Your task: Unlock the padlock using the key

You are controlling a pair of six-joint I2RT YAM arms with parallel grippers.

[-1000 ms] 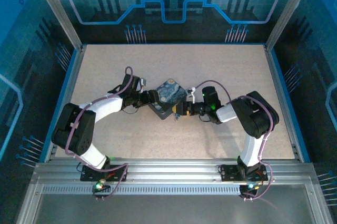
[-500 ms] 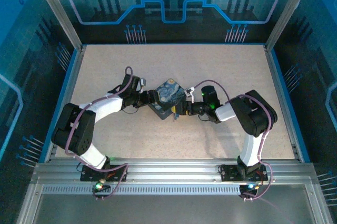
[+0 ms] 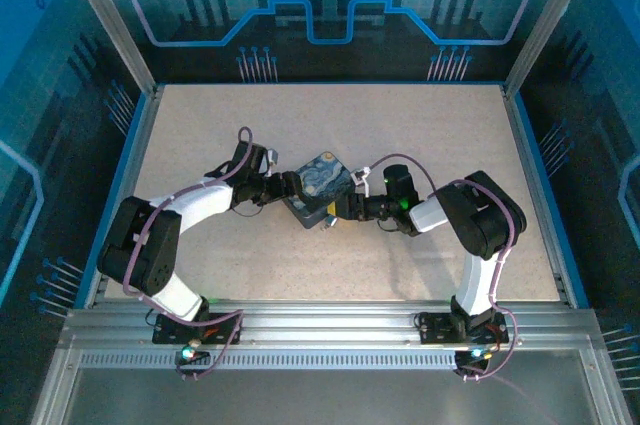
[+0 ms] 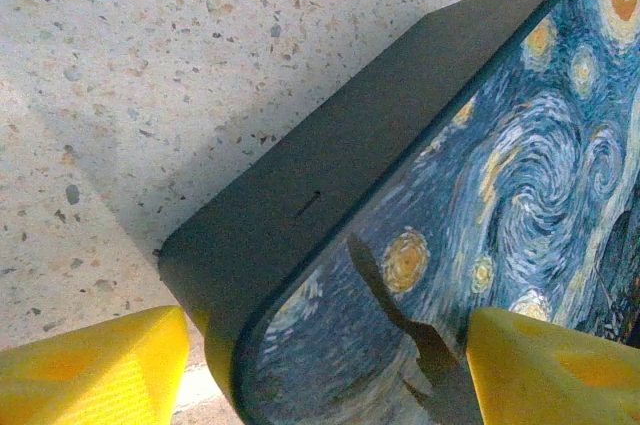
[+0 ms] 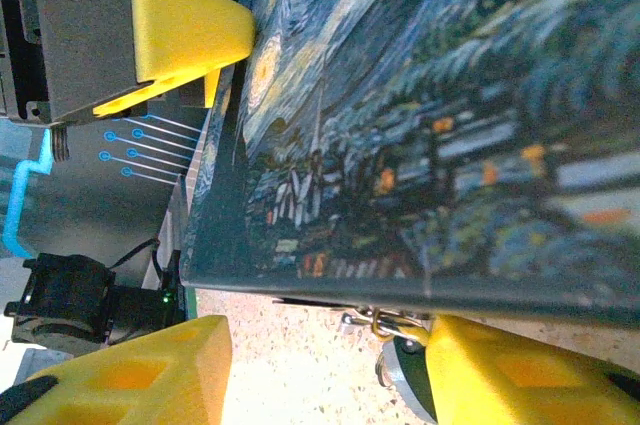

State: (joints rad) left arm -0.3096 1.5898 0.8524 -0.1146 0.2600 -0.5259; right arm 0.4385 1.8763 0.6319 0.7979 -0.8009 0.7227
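Note:
The padlock hangs off-centre, against a finger of my right gripper under the box's edge. Next, my right gripper moves over and pinches the padlock's shackle (image 5: 400,327).
The tiny padlock (image 5: 402,373) hangs under the front edge of the dark blue swirl-patterned box (image 5: 420,115), its bluish-grey body against the inner side of my right finger and a thin loop above it at the box's latch. In the top view the padlock (image 3: 328,221) sits at the box's near corner. My right gripper (image 5: 320,375) is open and straddles that spot. My left gripper (image 4: 330,365) is open at the box's left corner (image 4: 300,245), its yellow fingers wide apart. I cannot make out the key.
The box (image 3: 320,183) lies mid-table on the speckled tabletop (image 3: 400,125), with both arms converging on it from either side. Blue walls and an aluminium frame (image 3: 540,15) surround the table.
My right gripper has crept slightly left, closer to the box's near corner. The left arm and the box have stayed put.

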